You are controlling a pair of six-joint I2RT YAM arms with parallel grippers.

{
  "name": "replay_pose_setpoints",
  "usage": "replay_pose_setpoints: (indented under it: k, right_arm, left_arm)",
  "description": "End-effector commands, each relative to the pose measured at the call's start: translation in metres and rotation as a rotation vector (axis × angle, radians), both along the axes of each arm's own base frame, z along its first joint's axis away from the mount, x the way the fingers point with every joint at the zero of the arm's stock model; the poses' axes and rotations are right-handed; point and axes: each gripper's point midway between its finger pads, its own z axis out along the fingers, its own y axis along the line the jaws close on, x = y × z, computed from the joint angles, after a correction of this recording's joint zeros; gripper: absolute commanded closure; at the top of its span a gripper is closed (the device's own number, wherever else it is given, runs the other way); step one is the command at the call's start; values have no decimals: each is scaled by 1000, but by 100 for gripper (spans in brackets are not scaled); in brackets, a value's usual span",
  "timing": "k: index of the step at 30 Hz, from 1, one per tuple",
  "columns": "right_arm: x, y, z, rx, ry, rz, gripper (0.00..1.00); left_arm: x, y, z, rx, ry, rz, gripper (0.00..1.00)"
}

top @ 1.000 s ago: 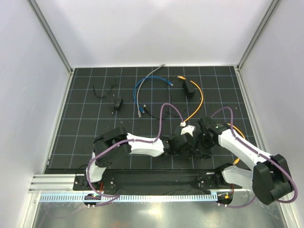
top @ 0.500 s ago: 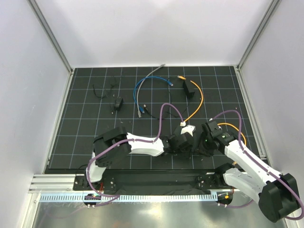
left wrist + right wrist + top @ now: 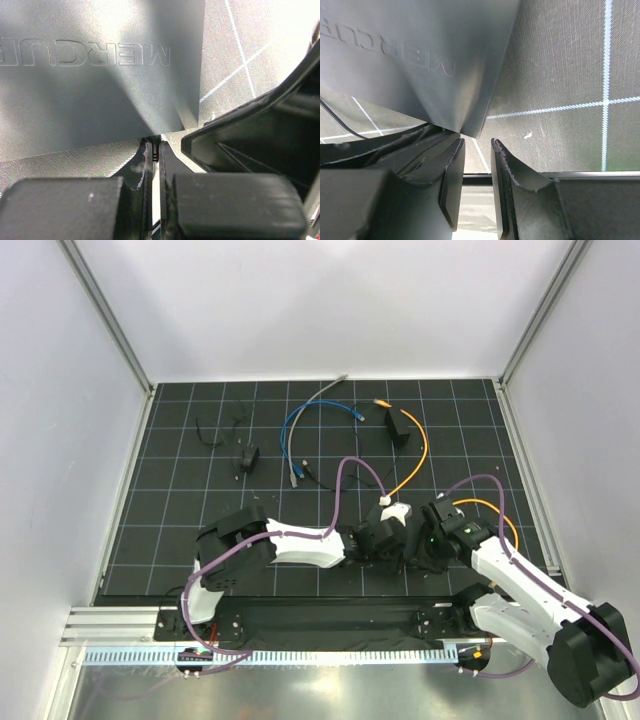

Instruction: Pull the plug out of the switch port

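Next, my left gripper releases the plug on the mat inside the curve of the blue cable [image 3: 336,428].
The switch [image 3: 100,90] is a flat box embossed MERCU. It lies just past both pairs of fingertips, with its corner [image 3: 475,132] at my right gripper's tips. My left gripper [image 3: 156,150] is shut, with a tiny dark bit at its tips that I cannot identify. My right gripper [image 3: 477,150] has a narrow gap with nothing in it. From above, the left gripper [image 3: 398,548] and right gripper [image 3: 424,548] meet over the near mat and hide the switch. The orange cable [image 3: 424,445] runs under them. The plug and the switch port are hidden.
The orange cable's loose end [image 3: 380,402] lies at the back beside a small black box [image 3: 397,427]. Left of them are a blue cable [image 3: 300,425], a grey cable [image 3: 325,390] and a tiny black block [image 3: 247,458] with thin wires. The right gripper's body [image 3: 260,145] crowds the left wrist view.
The right arm's elbow swung to the front and right, and its wrist shifted slightly away from the left gripper. Its jaws narrowed. The left arm has not moved.
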Motion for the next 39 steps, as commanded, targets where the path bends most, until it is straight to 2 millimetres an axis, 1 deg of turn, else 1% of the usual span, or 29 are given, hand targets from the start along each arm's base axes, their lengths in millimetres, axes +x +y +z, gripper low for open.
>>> replay_pose_setpoints:
  k: [1,3,7,9,13,14,15,16,17,18,19,21,24,27,31,35,37,39]
  right_arm:
    - [2,5,2,22,-33,5,65]
    - [2,5,2,23,-40,9,66]
    - [1,3,-7,5,-19,8,65]
    - [6,5,-8,11,-32,-1,65]
    - [21,-7,-7,-48,-102,-82,65]
    - [26,-10,-3,-51,-142,-107,65]
    - [29,-14,-3,-66,-164,-129,65]
    - [32,-15,-2,-63,-186,-146,65]
    - [35,-15,0,-50,-206,-176,65]
    - [37,-16,2,-44,-224,-194,65]
    - [39,-20,3,-59,-240,-217,65]
    - [41,-22,3,-48,-256,-257,65]
    - [41,-26,-2,-50,-262,-302,65]
    - [44,-20,-1,-5,-276,-320,65]
    - [45,-21,-3,-3,-271,-353,65]
    - [49,-22,-2,3,-285,-397,66]
    - [51,-24,-4,-3,-287,-424,66]
    - [50,-27,-7,-18,-275,-447,66]
  left_arm:
    - [2,18,-12,77,9,8,100]
    - [1,17,-15,79,18,3,100]
    - [-3,15,-17,77,38,-10,100]
    - [-4,16,-18,78,43,-10,100]
    - [-8,16,-18,75,57,-28,100]
    - [-11,13,-16,59,67,-41,100]
    - [-13,13,-16,53,75,-48,100]
    - [-13,13,-16,47,75,-48,100]
    - [-19,11,-15,33,97,-70,100]
    - [-21,8,-13,12,110,-77,100]
    - [-25,11,-16,13,125,-85,100]
    - [-27,5,-14,-23,133,-92,100]
    - [-32,5,-18,-26,161,-96,100]
    - [-34,6,-22,-28,175,-99,100]
    - [-40,4,-26,-48,205,-107,100]
    - [-53,8,-38,-41,253,-111,100]
    - [-56,13,-44,-20,264,-103,100]
    - [-58,19,-47,-13,274,-87,100]
